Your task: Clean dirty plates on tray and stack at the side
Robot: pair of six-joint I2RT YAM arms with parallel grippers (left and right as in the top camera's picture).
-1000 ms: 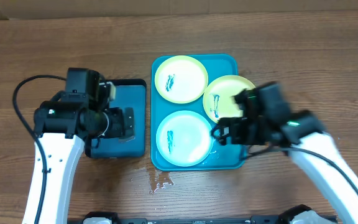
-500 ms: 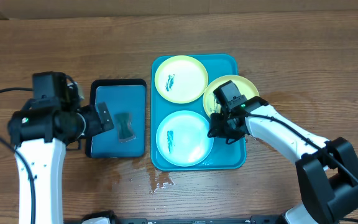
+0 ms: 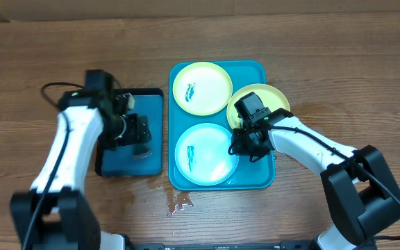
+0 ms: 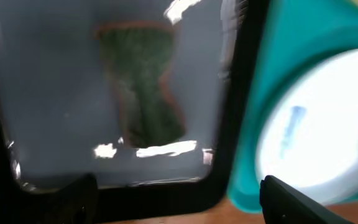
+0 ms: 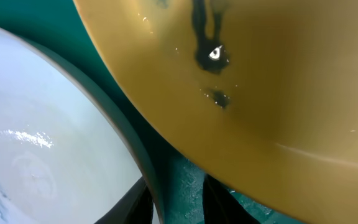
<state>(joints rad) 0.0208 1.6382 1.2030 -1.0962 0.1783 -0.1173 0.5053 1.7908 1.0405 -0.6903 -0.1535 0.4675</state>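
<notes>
The right gripper's fingers are open around the pale white plate's rim, so the robot should pinch that rim [image 5: 157, 196] to steady the plate before wiping the teal smear.
The teal tray [image 3: 248, 73] holds three plates. A yellow-green one [image 3: 202, 87] lies at the back, a yellow one [image 3: 273, 97] at the right and a pale white one [image 3: 205, 154] in front, each with a teal smear. My right gripper [image 3: 246, 146] is low between the pale and yellow plates. In the right wrist view its gripper [image 5: 176, 208] has narrow jaws straddling the pale plate's [image 5: 36, 137] rim, and a gap shows on the yellow plate's [image 5: 260, 81] side. My left gripper [image 3: 137, 130] hangs open over a dark green sponge [image 4: 143, 93], not touching it.
The sponge lies in a smaller black-rimmed blue tray [image 3: 117, 163] just left of the teal tray [image 4: 253, 124]. A small wet patch [image 3: 180, 203] marks the wooden table in front of the teal tray. The yellow plate overhangs the tray's right rim.
My left arm came down over the small tray and sponge. My right gripper came down to the pale plate's rim and its jaws narrowed around it.
</notes>
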